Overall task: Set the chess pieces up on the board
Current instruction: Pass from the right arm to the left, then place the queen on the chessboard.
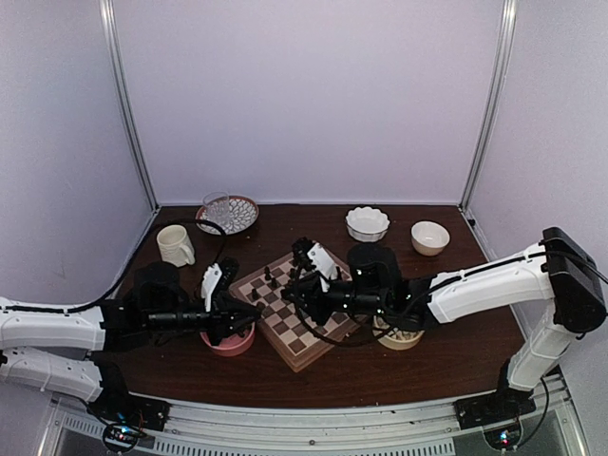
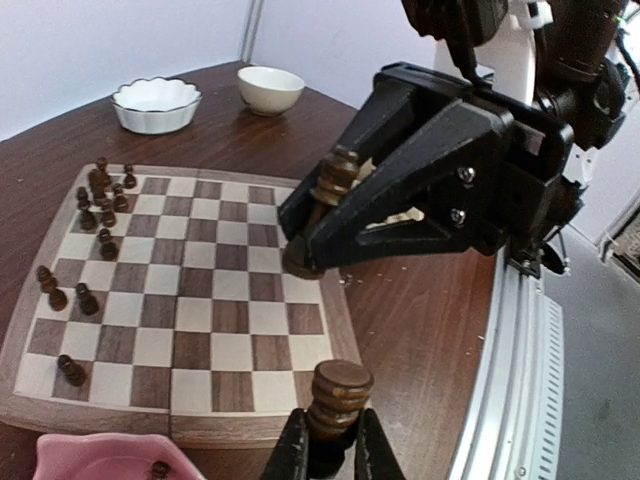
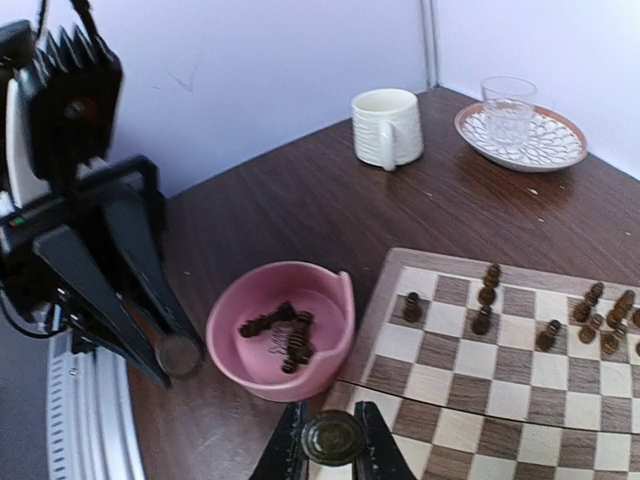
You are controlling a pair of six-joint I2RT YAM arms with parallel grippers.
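Next, I stand the dark piece on an open square and take it higher, by its head [image 2: 340, 164], because my right gripper pinches it low near its base.
The board [image 2: 215, 300] lies in the middle of the table, with several dark brown chess pieces [image 2: 100, 200] standing along its far-left squares. My left gripper [image 2: 333, 440] is shut on a dark piece [image 2: 340, 395], held by the board's near left edge. My right gripper [image 3: 333, 445] is shut on another dark piece [image 3: 333, 438], whose round top faces the camera above the board's edge. The two grippers [image 1: 249, 318] [image 1: 296, 302] face each other across that edge. A pink bowl [image 3: 230, 340] beside the board holds more dark pieces [image 3: 290, 335].
A cream mug [image 1: 175, 245] and a patterned plate [image 1: 242, 217] carrying a glass [image 1: 217, 204] stand at the back left. Two white bowls [image 1: 367, 223] [image 1: 429, 237] sit at the back right. A tan bowl [image 1: 399, 337] lies under my right arm.
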